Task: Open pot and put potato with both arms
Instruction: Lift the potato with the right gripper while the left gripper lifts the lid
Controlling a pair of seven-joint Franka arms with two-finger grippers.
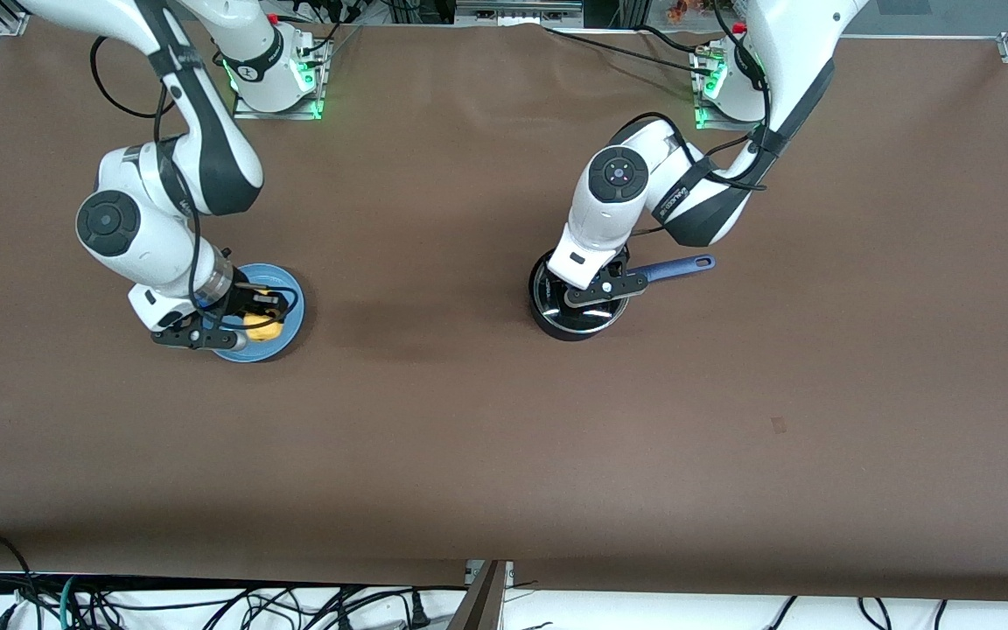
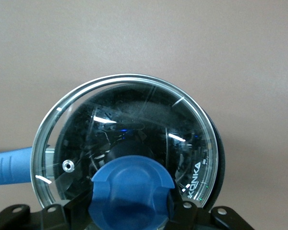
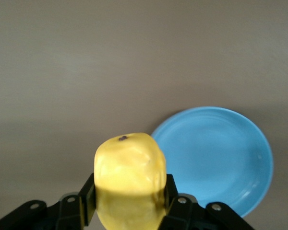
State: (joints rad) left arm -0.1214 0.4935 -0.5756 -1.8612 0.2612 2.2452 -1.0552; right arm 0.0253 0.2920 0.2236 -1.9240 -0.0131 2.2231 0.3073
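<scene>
I will use my left gripper to set the clear glass lid down and let go of it on the brown table cover (image 1: 770,322), just beyond the tip of the blue handle.
The black pot (image 1: 559,330) stands mid-table, its blue handle (image 1: 681,266) pointing toward the left arm's end. My left gripper (image 1: 596,292) is over it, shut on the lid's blue knob (image 2: 132,189). The clear glass lid (image 2: 134,115) covers the pot's mouth; I cannot tell whether it rests on the rim or is just off it. The handle also shows in the left wrist view (image 2: 9,167). My right gripper (image 1: 257,325) is shut on the yellow potato (image 1: 264,331) and holds it over the light-blue plate (image 1: 283,282). The potato (image 3: 129,172) fills the space between the jaws.
The light-blue plate (image 3: 216,153) lies bare toward the right arm's end of the table. Brown table cover lies all round the pot and the plate. Cables hang along the table's front edge (image 1: 206,604).
</scene>
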